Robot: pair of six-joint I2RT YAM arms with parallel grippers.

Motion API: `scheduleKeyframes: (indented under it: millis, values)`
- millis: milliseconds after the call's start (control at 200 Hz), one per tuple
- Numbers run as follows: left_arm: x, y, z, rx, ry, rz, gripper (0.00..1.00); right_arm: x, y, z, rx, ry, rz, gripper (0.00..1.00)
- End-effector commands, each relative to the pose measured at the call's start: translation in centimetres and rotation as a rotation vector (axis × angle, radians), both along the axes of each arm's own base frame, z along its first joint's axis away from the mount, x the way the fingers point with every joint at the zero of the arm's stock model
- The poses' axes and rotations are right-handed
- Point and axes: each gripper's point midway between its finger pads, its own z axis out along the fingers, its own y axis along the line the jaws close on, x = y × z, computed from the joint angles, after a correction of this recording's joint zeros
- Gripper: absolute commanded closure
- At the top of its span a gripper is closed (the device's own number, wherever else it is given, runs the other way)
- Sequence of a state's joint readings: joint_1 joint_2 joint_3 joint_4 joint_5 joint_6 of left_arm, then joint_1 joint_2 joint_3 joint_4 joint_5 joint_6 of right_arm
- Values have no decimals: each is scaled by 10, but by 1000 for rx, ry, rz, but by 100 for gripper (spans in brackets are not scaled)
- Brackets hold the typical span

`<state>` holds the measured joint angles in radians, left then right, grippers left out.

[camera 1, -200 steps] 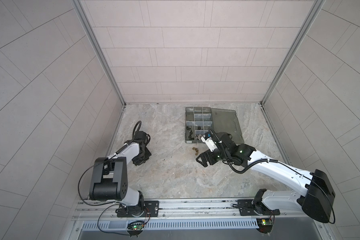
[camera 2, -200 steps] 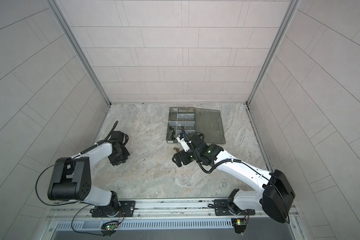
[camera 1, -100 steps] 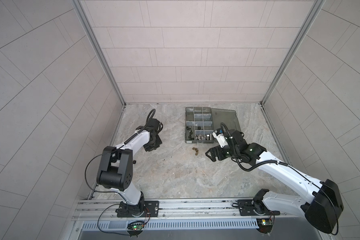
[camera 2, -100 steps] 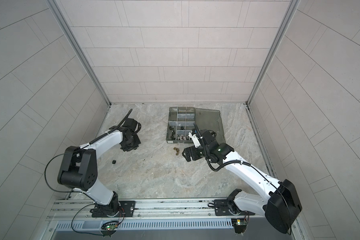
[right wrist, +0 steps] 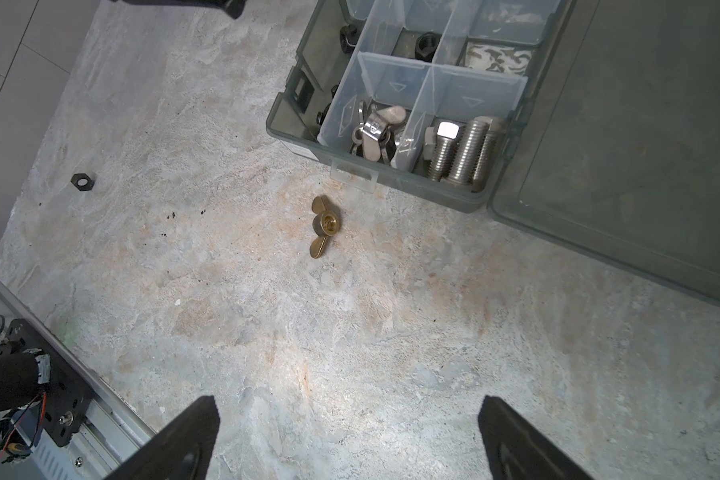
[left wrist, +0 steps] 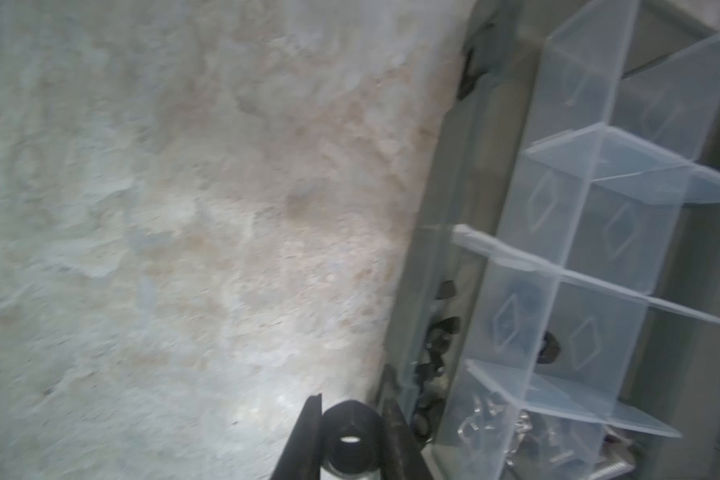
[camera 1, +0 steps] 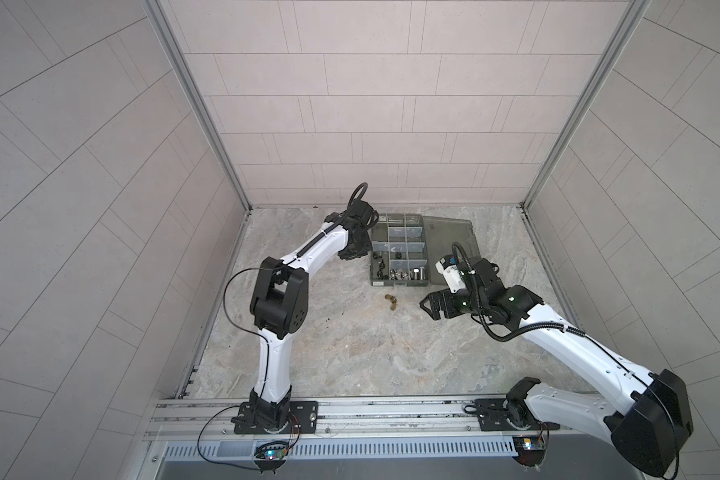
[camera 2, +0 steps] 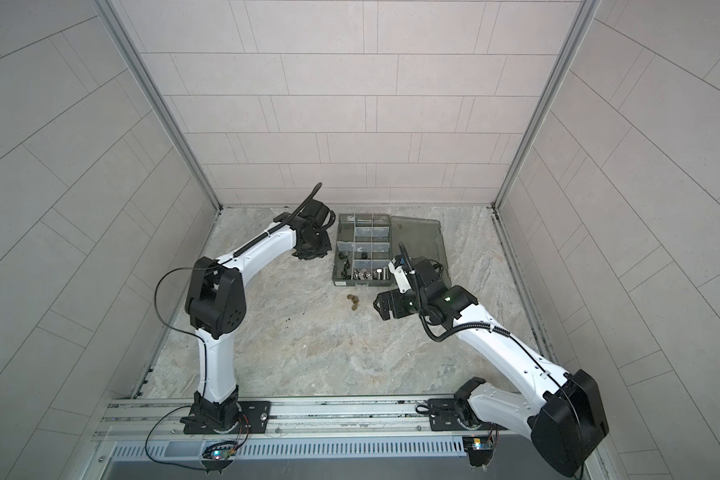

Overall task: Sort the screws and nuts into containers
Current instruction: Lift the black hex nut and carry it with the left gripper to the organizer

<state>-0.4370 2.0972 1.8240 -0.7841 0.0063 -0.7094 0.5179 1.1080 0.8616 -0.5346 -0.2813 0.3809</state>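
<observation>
Next, my left gripper releases the black nut in the middle container [camera 1: 399, 256] [left wrist: 558, 352] behind the silver wing nuts.
My left gripper [left wrist: 352, 415] is shut on a black nut [left wrist: 351, 428], just off the left wall of the smoky-grey organizer box [left wrist: 429, 257]. In both top views the left gripper [camera 1: 352, 249] [camera 2: 308, 251] hangs beside the box [camera 1: 398, 284] [camera 2: 362, 284]. My right gripper [right wrist: 348, 409] [camera 1: 431, 307] is open and empty over bare floor, in front of the box. A brass wing nut [right wrist: 324, 226] [camera 1: 391, 302] lies between it and the box front [right wrist: 391, 183]. Silver screws [right wrist: 460, 149] and silver wing nuts [right wrist: 377, 129] fill two front containers; black nuts [right wrist: 425, 45] lie further back.
The box lid [camera 1: 452, 245] [right wrist: 641, 145] lies open flat to the right of the box. A loose black nut [right wrist: 83, 181] rests on the marble floor towards the left wall. Tiled walls close in three sides, and the arms' base rail [camera 1: 350, 411] runs along the front.
The left arm has swung from the left side of the floor over to the box's left wall, carrying the black nut. The right gripper has drawn back a little to the right, still open.
</observation>
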Motion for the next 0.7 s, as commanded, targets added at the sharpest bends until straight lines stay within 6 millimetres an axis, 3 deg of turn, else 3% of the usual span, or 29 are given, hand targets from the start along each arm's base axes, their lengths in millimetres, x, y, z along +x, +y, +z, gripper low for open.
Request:
scheduleKeyframes:
  millis: [0, 195, 395, 555, 696]
  values:
    - [10, -19, -4, -28, 33, -33, 85, -6, -9, -2, -19, 7, -8, 1]
    - [35, -66, 2, -105, -12, -83, 84, -5, -15, -5, -30, 15, -27, 1]
    - [41, -104, -5, -187, -14, -108, 83, -3, -18, -7, -36, 25, -38, 1]
    - [39, -129, -17, -241, -2, -125, 82, -2, -18, -11, -40, 39, -37, 1]
    - [40, -136, -24, -246, 3, -132, 82, 0, -19, -12, -39, 43, -42, 1]
